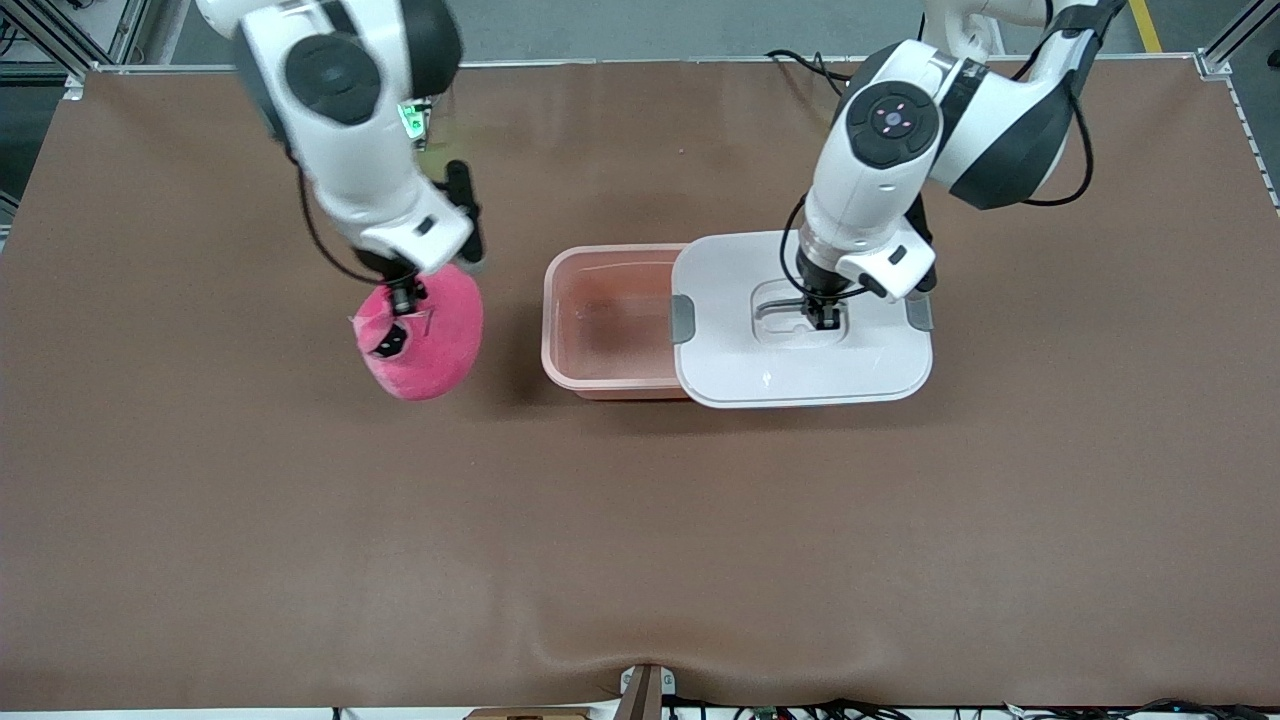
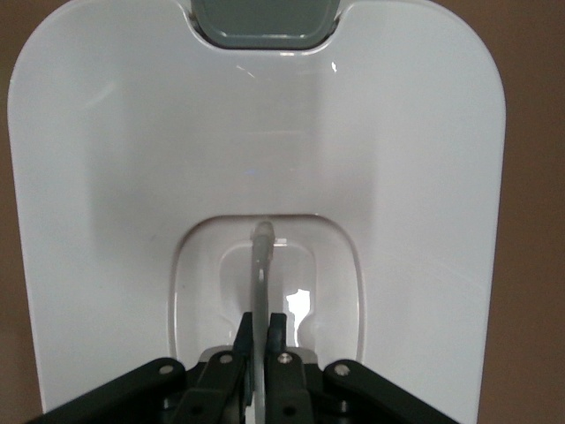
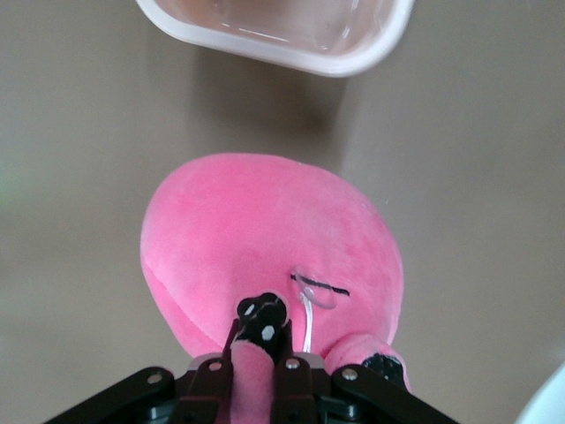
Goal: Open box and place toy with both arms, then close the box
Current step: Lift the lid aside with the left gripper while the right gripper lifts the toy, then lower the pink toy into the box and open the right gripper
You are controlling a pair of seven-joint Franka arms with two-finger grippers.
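Note:
My right gripper needs to release the pink plush toy from above the rim of the open pink tub (image 1: 651,322), letting it drop to around the middle of the bottom of that tub.
The open pink tub of the box (image 1: 600,320) stands mid-table. Its white lid (image 1: 800,360) is off, overlapping the tub's edge toward the left arm's end. My left gripper (image 1: 824,318) is shut on the lid's centre handle (image 2: 261,265) in the recessed well. A grey clip (image 2: 263,19) shows at the lid's edge. My right gripper (image 1: 403,297) is shut on a part of the pink plush toy (image 1: 425,335) and holds it beside the tub, toward the right arm's end. In the right wrist view the toy (image 3: 265,238) hangs under the fingers, with the tub's rim (image 3: 291,49) close by.
The brown table cover (image 1: 640,560) stretches wide around the box, with open room nearer the front camera. Cables run along the table edge near the left arm's base.

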